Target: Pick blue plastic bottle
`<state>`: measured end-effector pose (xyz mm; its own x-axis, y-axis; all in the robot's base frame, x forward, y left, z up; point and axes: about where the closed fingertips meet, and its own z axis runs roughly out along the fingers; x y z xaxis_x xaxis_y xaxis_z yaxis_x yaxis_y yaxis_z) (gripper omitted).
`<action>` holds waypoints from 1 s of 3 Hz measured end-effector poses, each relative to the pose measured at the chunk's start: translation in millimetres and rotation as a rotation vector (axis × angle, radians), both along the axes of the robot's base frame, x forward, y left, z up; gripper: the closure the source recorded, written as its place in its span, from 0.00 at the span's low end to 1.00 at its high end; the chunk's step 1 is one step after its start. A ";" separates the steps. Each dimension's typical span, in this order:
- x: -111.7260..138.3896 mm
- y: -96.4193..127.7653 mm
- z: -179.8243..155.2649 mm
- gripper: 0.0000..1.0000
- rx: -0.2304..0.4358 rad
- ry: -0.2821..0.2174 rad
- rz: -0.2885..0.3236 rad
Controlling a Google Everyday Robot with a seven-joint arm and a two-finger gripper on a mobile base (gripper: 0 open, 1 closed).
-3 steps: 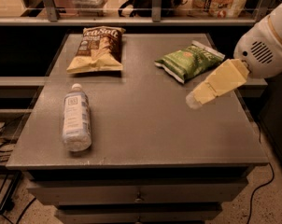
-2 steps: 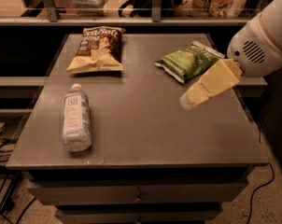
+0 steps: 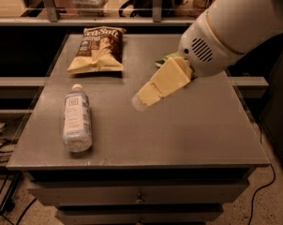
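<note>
The middle of the blue plastic bottle [image 3: 77,121] is the next place my gripper needs to go to and close on, so that the bottle's bottom end is left sticking out.
The blue plastic bottle [image 3: 76,119] lies on its side at the left of the grey table [image 3: 188,130], white cap pointing away, label with a small square logo up. My gripper [image 3: 140,100] hangs over the middle of the table, reaching down-left from the white arm [image 3: 235,27]. Its tip is about a bottle's length to the right of the bottle and above the table, touching nothing.
A brown chip bag [image 3: 98,49] lies at the back left of the table. A green chip bag [image 3: 166,59] at the back is mostly hidden behind my arm. Shelving stands behind the table. Cables lie on the floor at left and right.
My arm and gripper have moved left, from over the table's right side to over its middle, closer to the bottle, and now cover the green bag. The bottle and bags have not moved.
</note>
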<state>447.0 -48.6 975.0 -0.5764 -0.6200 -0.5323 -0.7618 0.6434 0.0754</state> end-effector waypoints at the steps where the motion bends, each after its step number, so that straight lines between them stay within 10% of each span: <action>1: -1.4 54.5 -1.1 0.00 0.038 0.018 0.086; 2: -2.1 115.8 -9.5 0.00 0.088 0.062 0.153; 3: -4.4 119.9 -10.5 0.00 0.098 0.064 0.158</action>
